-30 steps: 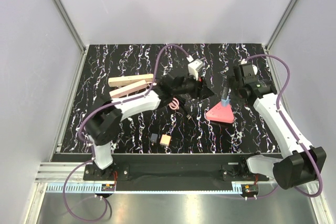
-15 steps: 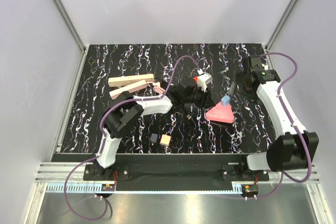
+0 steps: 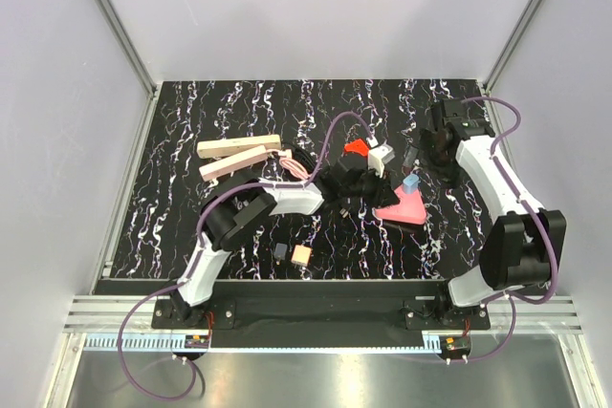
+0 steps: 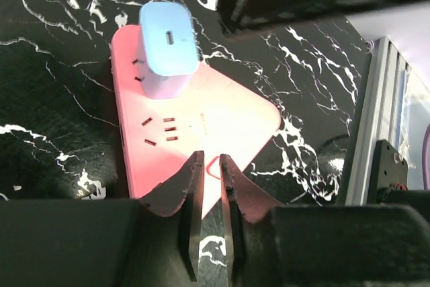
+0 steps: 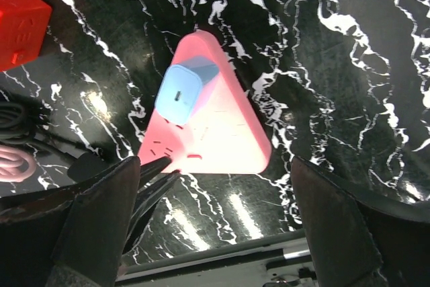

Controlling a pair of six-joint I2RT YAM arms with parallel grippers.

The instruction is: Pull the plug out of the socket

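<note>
My right gripper should grip the upper end of the blue plug (image 3: 410,180) (image 5: 179,93), because the plug must come off the pink triangular block.
The long cream-beige socket bar (image 3: 229,148) lies at the back left, far from both grippers. A blue plug (image 3: 410,181) (image 4: 168,48) (image 5: 183,92) stands upright on a pink triangular block (image 3: 402,205) (image 4: 195,119) (image 5: 222,132) that has slot holes. My left gripper (image 3: 373,198) (image 4: 209,158) hovers at that block's left edge, jaws a narrow slit apart with nothing between them. Its fingers (image 5: 151,173) show at the block's corner in the right wrist view. My right gripper (image 3: 427,152) (image 5: 225,233) stands wide open behind the block, off the plug.
A second cream bar (image 3: 234,161) lies beside the first. A red cube (image 3: 356,146) (image 5: 20,21) sits behind the left wrist, with a coiled pink cable (image 3: 292,167) and black cable nearby. A dark cube (image 3: 280,251) and a tan cube (image 3: 301,255) sit near the front. Aluminium rail (image 4: 386,99) borders the table.
My right gripper, already open near the blue plug, opened a little wider. The left gripper came down to the pink block's edge and its jaws narrowed.
</note>
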